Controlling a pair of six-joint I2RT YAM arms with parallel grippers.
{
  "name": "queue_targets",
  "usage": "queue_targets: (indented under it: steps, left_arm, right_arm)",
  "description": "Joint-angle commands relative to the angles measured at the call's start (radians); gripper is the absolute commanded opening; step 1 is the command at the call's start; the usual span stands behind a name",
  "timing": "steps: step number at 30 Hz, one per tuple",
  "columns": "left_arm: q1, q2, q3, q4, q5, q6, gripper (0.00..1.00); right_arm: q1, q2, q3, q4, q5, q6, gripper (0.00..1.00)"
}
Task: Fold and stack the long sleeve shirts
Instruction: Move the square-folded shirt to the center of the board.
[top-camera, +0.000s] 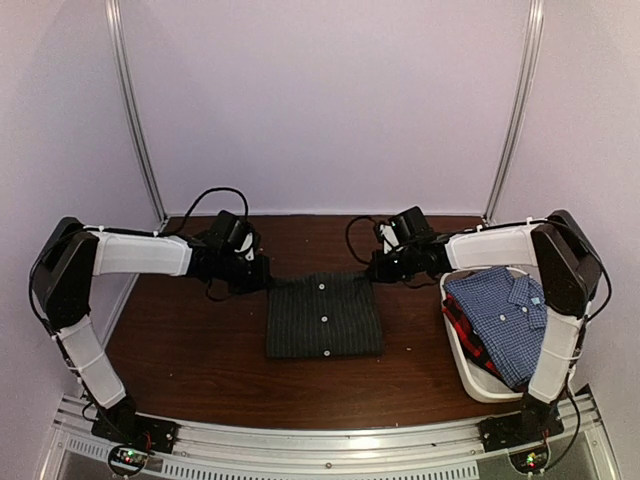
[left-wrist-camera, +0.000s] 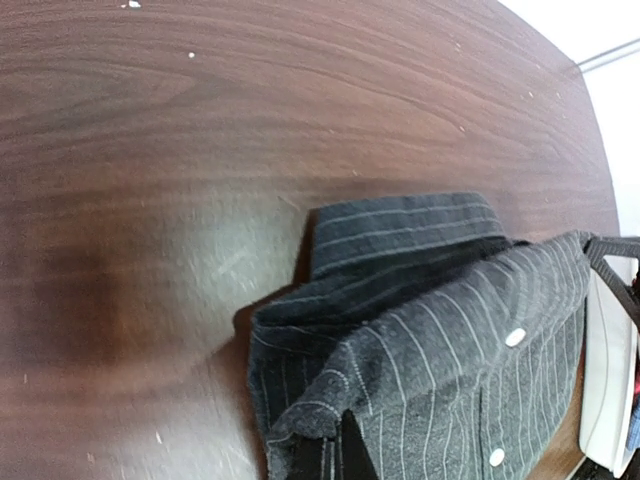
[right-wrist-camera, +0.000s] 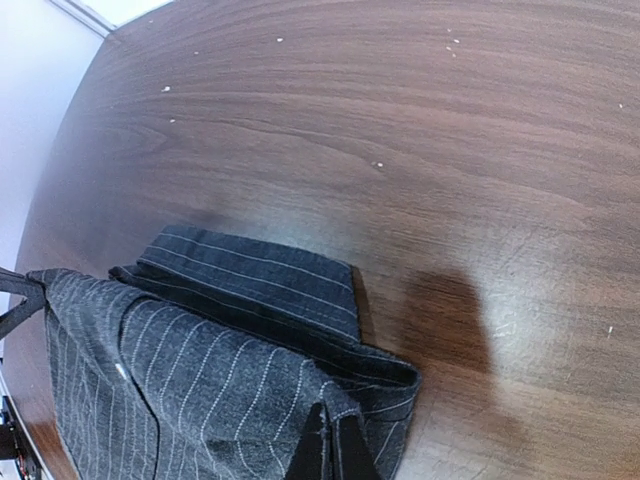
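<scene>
A piece of the black pinstripe shirt sticks out past its top layer, so the robot's left gripper needs to let go of the shirt's corner and grab the shirt's edge nearer the middle (left-wrist-camera: 425, 312).
The black pinstripe shirt (top-camera: 323, 316) lies folded in a rectangle at the table's middle, its white buttons up. My left gripper (top-camera: 262, 275) is at its far left corner and my right gripper (top-camera: 378, 268) at its far right corner. In the left wrist view the left gripper (left-wrist-camera: 330, 445) is shut on the shirt's (left-wrist-camera: 450, 340) top layer by the collar. In the right wrist view the right gripper (right-wrist-camera: 328, 420) is shut on the shirt's (right-wrist-camera: 200, 370) folded edge. The blue-white check shirt (top-camera: 505, 310) lies on the red-and-dark shirt (top-camera: 462, 325) at the right.
The two other shirts lie in a white plastic tub (top-camera: 470, 375) at the table's right edge; its wall shows in the left wrist view (left-wrist-camera: 605, 380). Dark wood table (top-camera: 190, 340) with pale walls on three sides.
</scene>
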Motion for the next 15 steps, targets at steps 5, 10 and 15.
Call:
queue_targets:
  steps: [5,10,15]
  left_arm:
    - [0.071,0.124,0.076,0.070,0.076,0.054,0.00]
    - [0.082,0.136,0.104,0.076,0.083,0.074,0.00]
    - [0.091,0.126,0.132,0.050,0.071,0.098,0.18]
  right_arm:
    - [-0.035,0.074,0.047,0.017,0.044,0.010,0.00]
    - [-0.051,0.077,0.041,0.015,0.055,0.011,0.00]
    - [-0.052,0.060,0.040,-0.016,0.081,0.007,0.00]
